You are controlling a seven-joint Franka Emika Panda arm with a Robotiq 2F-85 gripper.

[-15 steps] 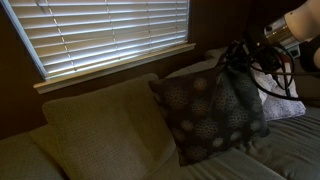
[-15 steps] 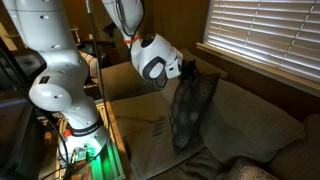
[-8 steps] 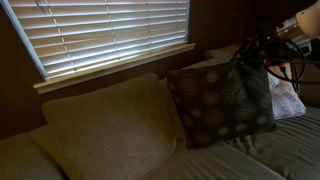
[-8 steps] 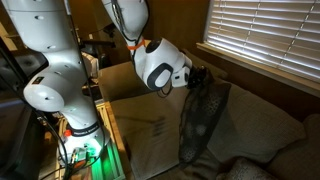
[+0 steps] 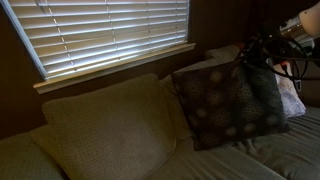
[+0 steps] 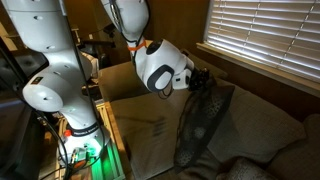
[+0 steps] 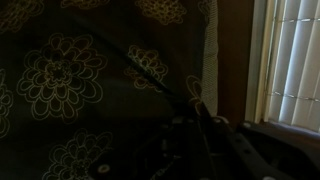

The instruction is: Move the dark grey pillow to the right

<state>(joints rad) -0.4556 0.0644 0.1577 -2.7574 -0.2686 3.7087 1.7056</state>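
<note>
Next, I need to carry the dark grey pillow further right, in front of the light whitish pillow (image 5: pixel 256 99); it's too early to release it.
The dark grey pillow (image 5: pixel 228 100) with pale round medallions hangs upright over the beige sofa seat, its lower corner near the seat. It shows edge-on in an exterior view (image 6: pixel 203 122) and fills the wrist view (image 7: pixel 90 70) with its floral pattern. My gripper (image 5: pixel 254 52) is shut on the pillow's top right corner; it also shows in an exterior view (image 6: pixel 198 80), pinching the pillow's top edge. In the wrist view the gripper (image 7: pixel 195 125) is dark and its jaws are hard to make out.
A beige sofa back cushion (image 5: pixel 105 125) stands left of the pillow. A light whitish pillow (image 5: pixel 292 98) lies behind the dark one at the right. Window blinds (image 5: pixel 110 35) are above the sofa. My robot base (image 6: pixel 60 90) stands beside the sofa.
My gripper has carried the dark grey pillow to the right across the sofa, away from the beige back cushion. The pillow now partly covers the light pillow.
</note>
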